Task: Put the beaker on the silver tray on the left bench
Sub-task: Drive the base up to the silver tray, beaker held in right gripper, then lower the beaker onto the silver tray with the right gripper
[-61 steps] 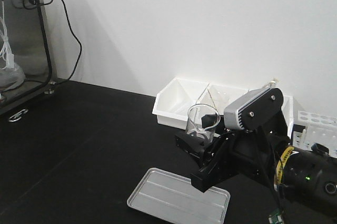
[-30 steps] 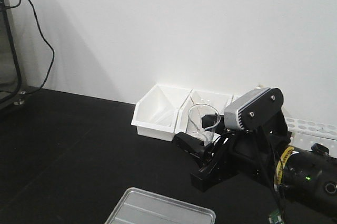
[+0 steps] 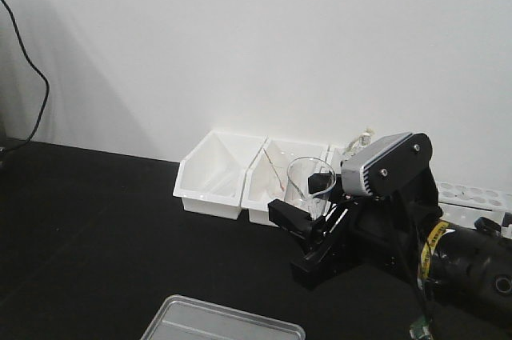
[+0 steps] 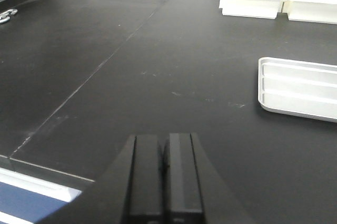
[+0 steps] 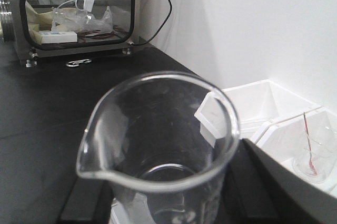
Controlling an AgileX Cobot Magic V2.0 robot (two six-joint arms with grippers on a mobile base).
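The small clear beaker, now held upright above the black bench, will go down on the silver tray (image 3: 238, 334), in from the middle of its far rim, as I set it there with my right gripper.
The small clear beaker (image 3: 310, 182) is held upright above the black bench (image 3: 96, 228) by my right gripper (image 3: 306, 200), which is shut on it. In the right wrist view the beaker (image 5: 158, 145) fills the frame, with a dark finger (image 5: 258, 182) on either side. The silver tray (image 3: 220, 322) lies on the bench at the bottom edge, below and left of the beaker. It also shows in the left wrist view (image 4: 300, 89) at the right. My left gripper (image 4: 164, 147) is shut and empty, low over the bench, left of the tray.
White plastic bins (image 3: 216, 172) stand against the white wall behind the beaker. One holds a beaker with a thin rod (image 5: 313, 155). A white tube rack (image 3: 472, 196) is at the right. A glass-fronted cabinet (image 5: 79, 8) stands at the bench's far left.
The front view has swung right: the bins and tray have slid left in frame, the tray dropping toward the bottom edge, and the cabinet has left the view. The right gripper still holds the beaker.
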